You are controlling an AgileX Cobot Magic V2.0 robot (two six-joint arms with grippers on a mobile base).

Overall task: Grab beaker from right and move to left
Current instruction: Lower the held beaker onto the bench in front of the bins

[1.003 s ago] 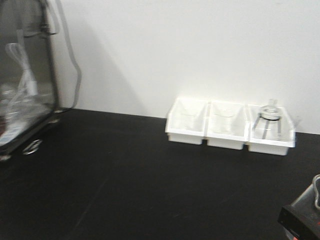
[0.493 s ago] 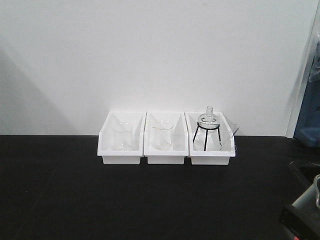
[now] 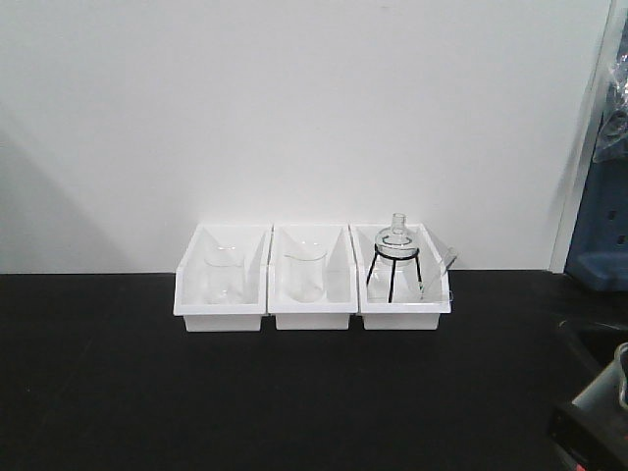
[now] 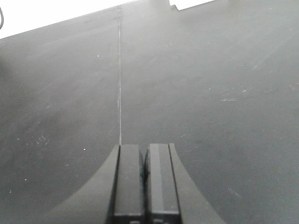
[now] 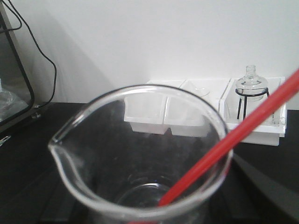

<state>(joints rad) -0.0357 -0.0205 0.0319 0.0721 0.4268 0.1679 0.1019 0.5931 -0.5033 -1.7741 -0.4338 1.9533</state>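
My right gripper is to release the beaker on the near table, and it will do so across from the gap beside the flask bin (image 3: 360,462).
The beaker (image 5: 140,154), small clear glass with a pouring lip at its left, fills the right wrist view from just below the camera. A thin red rod (image 5: 243,130) leans out of it to the upper right. My right gripper's fingers are hidden under the glass. In the front view that gripper (image 3: 589,422) is a black block at the lower right corner, with the beaker's rim (image 3: 621,378) poking up above it. My left gripper (image 4: 145,154) hovers shut and empty over the bare black table (image 4: 187,84).
Three white bins (image 3: 219,312) stand in a row against the back wall. Two hold larger clear beakers (image 3: 305,275); the right one holds a round flask on a black wire stand (image 3: 397,240). Blue equipment (image 3: 599,226) stands far right, a glass-fronted case (image 5: 11,70) left.
The front view has swung: the bins slid from right to the middle and the case at left has left the view. The beaker and right gripper stay in the lower right corner.
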